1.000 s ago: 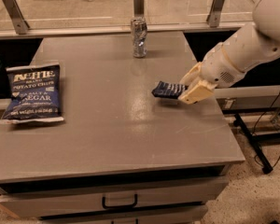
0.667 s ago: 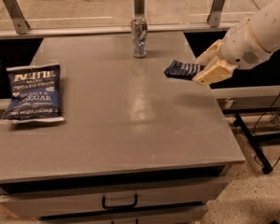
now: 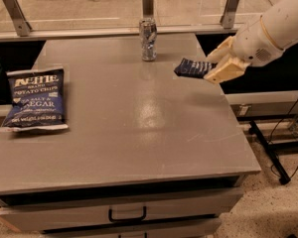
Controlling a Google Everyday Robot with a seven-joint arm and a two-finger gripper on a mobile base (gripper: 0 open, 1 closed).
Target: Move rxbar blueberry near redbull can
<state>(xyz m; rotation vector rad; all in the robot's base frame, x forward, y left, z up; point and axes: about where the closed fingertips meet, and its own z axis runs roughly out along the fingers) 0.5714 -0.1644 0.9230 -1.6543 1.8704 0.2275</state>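
Observation:
The robot's gripper needs to release the rxbar blueberry on the grey table [image 3: 173, 57], close beside the base of the redbull can, toward the robot's arm.
My gripper [image 3: 214, 67] comes in from the right on a white arm and is shut on the rxbar blueberry [image 3: 192, 68], a small dark navy wrapper with white text. It holds the bar in the air above the right part of the grey table [image 3: 129, 128]. The redbull can [image 3: 148, 39] stands upright at the table's back middle, to the left of the bar and a little farther back, about a hand-width away.
A large blue potato chip bag [image 3: 35, 99] lies flat on the left of the table. A glass barrier with metal posts [image 3: 147, 1] runs behind the table. A drawer handle [image 3: 127, 214] shows below the front edge. Cables lie on the floor at right.
The gripper has lifted the bar off the table and carried it up and back, toward the can's side of the table.

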